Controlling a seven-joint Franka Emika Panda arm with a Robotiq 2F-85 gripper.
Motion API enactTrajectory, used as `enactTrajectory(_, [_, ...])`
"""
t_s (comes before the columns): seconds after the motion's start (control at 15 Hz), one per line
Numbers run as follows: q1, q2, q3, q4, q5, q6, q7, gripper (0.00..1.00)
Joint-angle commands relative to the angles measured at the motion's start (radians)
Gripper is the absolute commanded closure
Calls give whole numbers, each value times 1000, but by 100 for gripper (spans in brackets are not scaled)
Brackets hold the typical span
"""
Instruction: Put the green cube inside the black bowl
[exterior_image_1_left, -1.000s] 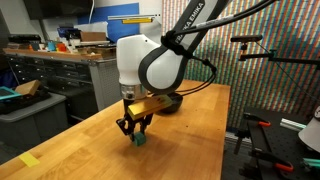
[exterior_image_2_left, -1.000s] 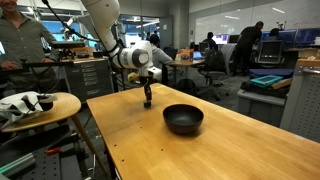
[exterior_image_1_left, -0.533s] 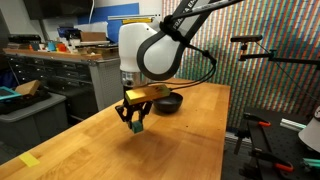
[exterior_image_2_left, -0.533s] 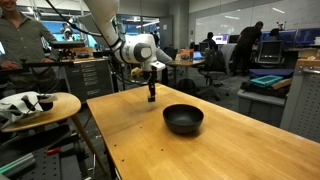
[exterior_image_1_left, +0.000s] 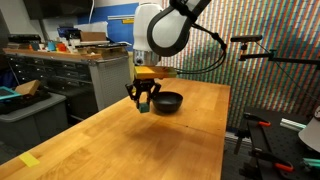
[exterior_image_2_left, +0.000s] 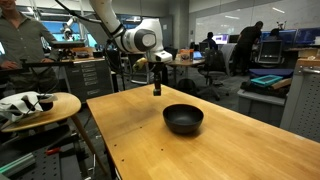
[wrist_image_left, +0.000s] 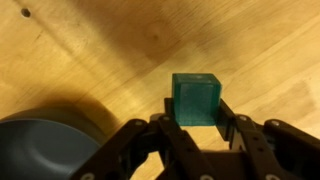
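Note:
My gripper is to release the green cube on the middle of the black bowl's bottom (exterior_image_1_left: 167, 104) (wrist_image_left: 38, 166), so that the cube will be inside the bowl.
My gripper (wrist_image_left: 196, 112) is shut on the green cube (wrist_image_left: 195, 99), which sits clamped between the two black fingers. In both exterior views the gripper (exterior_image_1_left: 146, 103) (exterior_image_2_left: 156, 90) holds the cube (exterior_image_1_left: 146, 106) well above the wooden table. The black bowl (exterior_image_2_left: 183, 119) stands on the table, apart from the gripper. It also shows behind the gripper in an exterior view (exterior_image_1_left: 168, 102) and at the lower left of the wrist view (wrist_image_left: 45, 148).
The wooden table (exterior_image_2_left: 230, 140) ends at edges on all sides. A round side table (exterior_image_2_left: 40, 105) with a cloth stands beside it. Workbenches and drawers (exterior_image_1_left: 50, 75) line the back. A stand with arms (exterior_image_1_left: 265, 55) rises past the table.
The gripper has lifted the green cube off the table and carried it up and toward the black bowl. The bowl has not moved.

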Motion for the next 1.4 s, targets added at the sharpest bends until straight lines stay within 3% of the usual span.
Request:
enactTrajectory(0.0, [-53,-104,8,-111,75,29,5,83])
enactTrajectory(0.8, [-239,-106,-6,-183,337,119,-3,83])
enactTrajectory(1.33, [-234,-19,-78,-141,316,173,106,83])
